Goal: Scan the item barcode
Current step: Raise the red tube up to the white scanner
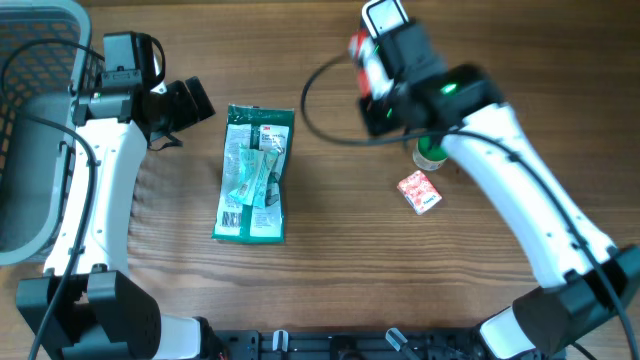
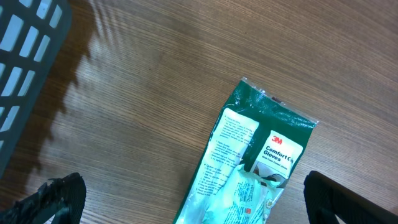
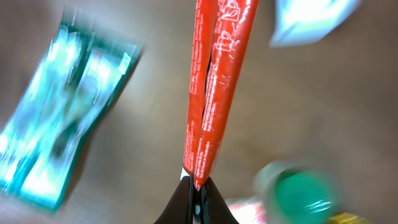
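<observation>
My right gripper is going to release the thin red packet against the green-capped bottle [image 1: 428, 170] [image 3: 258, 195], close by the small red-and-white packet.
My right gripper [image 1: 366, 78] is shut on a flat red packet [image 1: 360, 55], held up over the far middle of the table. The right wrist view shows the red packet [image 3: 211, 93] edge-on, rising from the closed gripper [image 3: 198, 186]. Just beyond it, a white and black device [image 1: 386, 16] sits at the far edge and shows as a pale blur [image 3: 311, 18]. My left gripper [image 1: 198, 104] is open and empty, just left of a green glove package [image 1: 255, 175]. In the left wrist view, the green package [image 2: 249, 168] shows between its wide-open fingertips.
A grey basket [image 1: 30, 120] fills the left edge, also visible as basket bars [image 2: 25, 50]. A green-capped bottle [image 1: 430, 152] and a small red-and-white packet [image 1: 420, 192] lie right of centre, under the right arm. The bottle's cap [image 3: 298, 193] is blurred.
</observation>
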{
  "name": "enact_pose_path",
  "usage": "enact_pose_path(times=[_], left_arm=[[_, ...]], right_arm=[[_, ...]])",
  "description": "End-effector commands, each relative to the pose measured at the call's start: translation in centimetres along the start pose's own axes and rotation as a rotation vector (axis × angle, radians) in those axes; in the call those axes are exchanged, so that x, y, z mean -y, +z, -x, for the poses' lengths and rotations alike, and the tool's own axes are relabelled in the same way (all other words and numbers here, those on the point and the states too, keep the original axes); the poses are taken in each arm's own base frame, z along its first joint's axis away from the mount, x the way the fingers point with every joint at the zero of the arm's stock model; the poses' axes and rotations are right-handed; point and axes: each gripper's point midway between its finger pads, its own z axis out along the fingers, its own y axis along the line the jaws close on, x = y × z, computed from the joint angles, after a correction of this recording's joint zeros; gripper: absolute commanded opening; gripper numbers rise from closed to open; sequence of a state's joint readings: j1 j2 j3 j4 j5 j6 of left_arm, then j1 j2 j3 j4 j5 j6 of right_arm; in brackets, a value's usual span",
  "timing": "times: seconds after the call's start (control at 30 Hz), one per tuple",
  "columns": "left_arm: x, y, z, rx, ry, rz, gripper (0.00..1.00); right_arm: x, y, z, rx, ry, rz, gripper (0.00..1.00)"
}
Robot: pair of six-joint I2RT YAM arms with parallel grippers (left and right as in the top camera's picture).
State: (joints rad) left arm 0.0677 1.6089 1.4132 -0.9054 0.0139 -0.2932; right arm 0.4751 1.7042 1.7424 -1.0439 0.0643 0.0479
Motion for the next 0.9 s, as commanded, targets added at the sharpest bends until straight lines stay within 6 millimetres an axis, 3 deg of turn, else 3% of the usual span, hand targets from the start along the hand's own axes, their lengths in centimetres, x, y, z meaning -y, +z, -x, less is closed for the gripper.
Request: enact_pose_path(times=[0.0, 0.17, 0.3, 0.4, 0.5, 0.63, 0.87], left_arm=[[0.2, -0.6, 0.5, 0.018, -0.001, -0.014, 1.0], [0.2, -0.6, 0.5, 0.018, -0.001, -0.014, 1.0], [0.2, -0.6, 0.5, 0.018, -0.001, -0.014, 1.0], [0.2, -0.6, 0.5, 0.018, -0.001, -0.014, 1.0], [0.2, -0.6, 0.5, 0.018, -0.001, -0.014, 1.0], [0.2, -0.6, 0.5, 0.018, -0.001, -0.014, 1.0], [0.2, -0.6, 0.5, 0.018, -0.001, -0.014, 1.0]], right_arm=[[5.7, -2.4, 3.4, 0.102, -0.133, -0.335, 0.04], [8.8, -2.1, 6.0, 0.121, -0.295, -0.567, 0.04], [10.9, 0.6, 7.5, 0.049, -0.448, -0.755, 0.04], [11.6, 4.4, 7.6, -0.058, -0.601, -0.839, 0.04], [11.8, 8.3, 7.2, -0.128, -0.693, -0.853, 0.04], [12.5, 14.0, 5.6, -0.174, -0.686, -0.847, 0.04], [14.3, 19.2, 2.4, -0.255, -0.655, -0.827, 0.04]])
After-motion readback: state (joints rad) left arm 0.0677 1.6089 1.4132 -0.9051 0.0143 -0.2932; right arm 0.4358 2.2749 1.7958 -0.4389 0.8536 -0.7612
